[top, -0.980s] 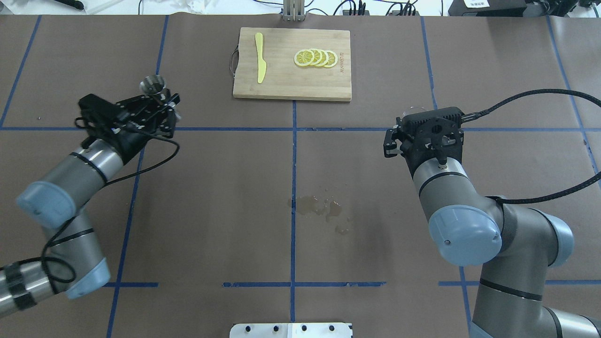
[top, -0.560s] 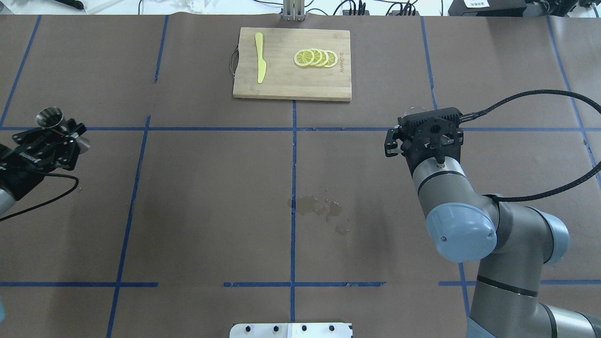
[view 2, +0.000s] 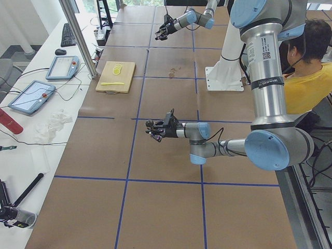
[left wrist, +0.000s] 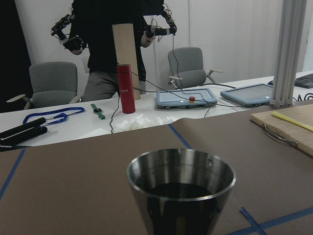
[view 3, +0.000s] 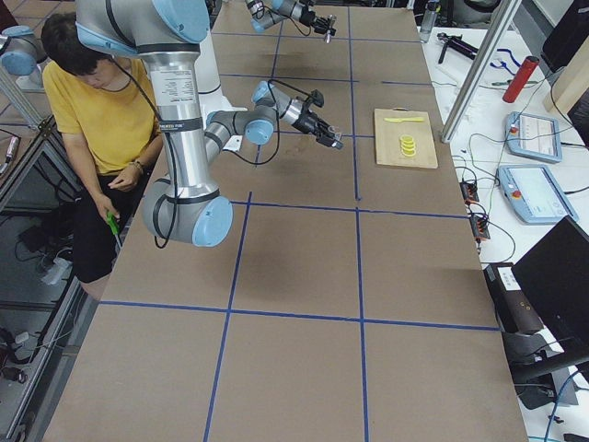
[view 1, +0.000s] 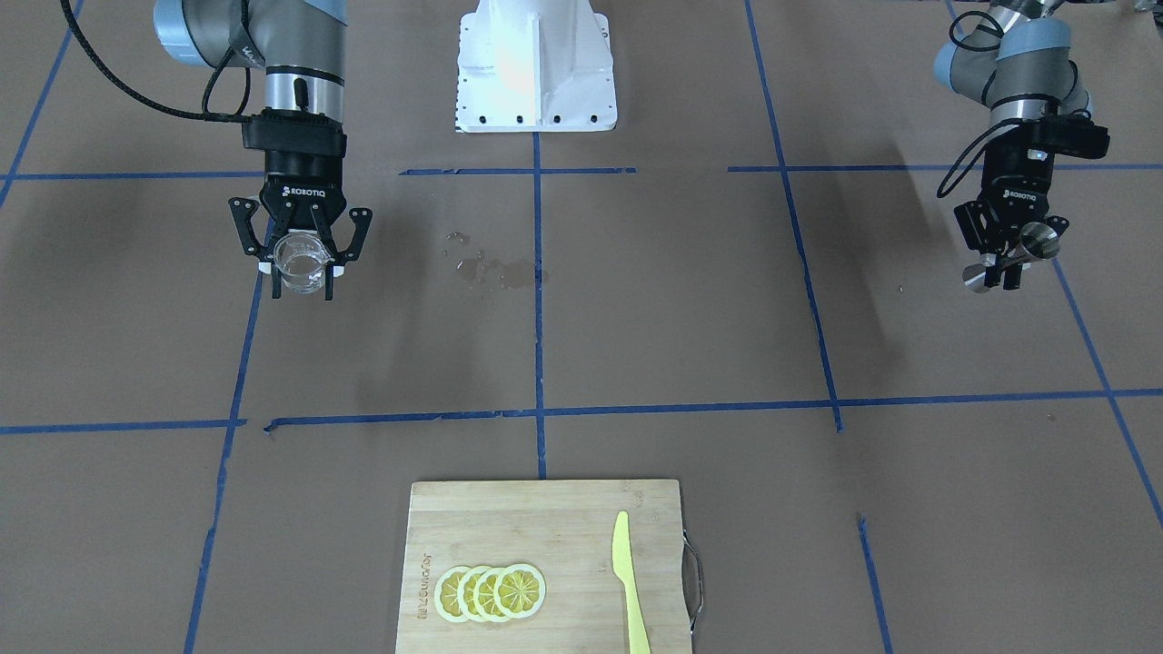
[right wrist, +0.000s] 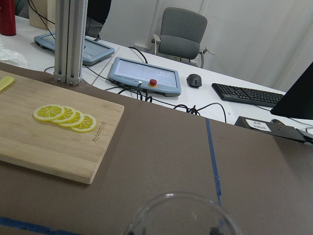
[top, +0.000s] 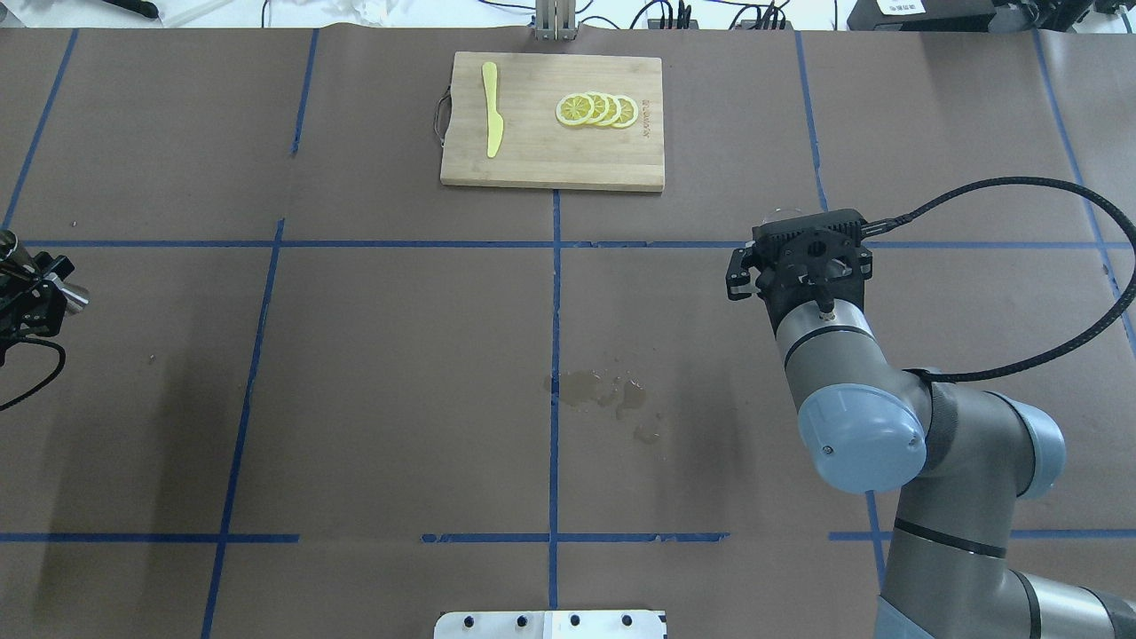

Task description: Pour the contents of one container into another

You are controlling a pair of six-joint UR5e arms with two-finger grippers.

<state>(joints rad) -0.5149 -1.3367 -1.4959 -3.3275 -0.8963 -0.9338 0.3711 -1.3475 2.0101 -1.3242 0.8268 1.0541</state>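
The steel jigger, now held tilted at the table's side, will be let go by my left gripper on the brown paper (view 1: 894, 282) between the long slanted blue tape lines.
My right gripper (view 1: 302, 280) is shut on the small clear glass cup (view 1: 299, 257), holding it upright above the table; the cup's rim (right wrist: 180, 214) fills the bottom of the right wrist view and just peeks past the gripper (top: 781, 213) overhead. My left gripper (view 1: 1001, 272) is shut on the shiny steel hourglass jigger (view 1: 1036, 242), tilted, far out at the table's left side. Overhead, that gripper (top: 27, 293) sits at the frame's left edge. The jigger's open cone (left wrist: 182, 188) looks dark inside in the left wrist view.
A wooden cutting board (top: 532, 160) with lemon slices (top: 596, 109) and a yellow plastic knife (top: 491, 108) lies at the far middle. A wet spill (top: 608, 395) marks the paper near the centre. A seated operator (view 2: 308, 72) is beside the robot base (view 1: 534, 68).
My left arm has swung far to the left with the jigger, almost leaving the overhead view. The right arm with the glass cup has barely shifted.
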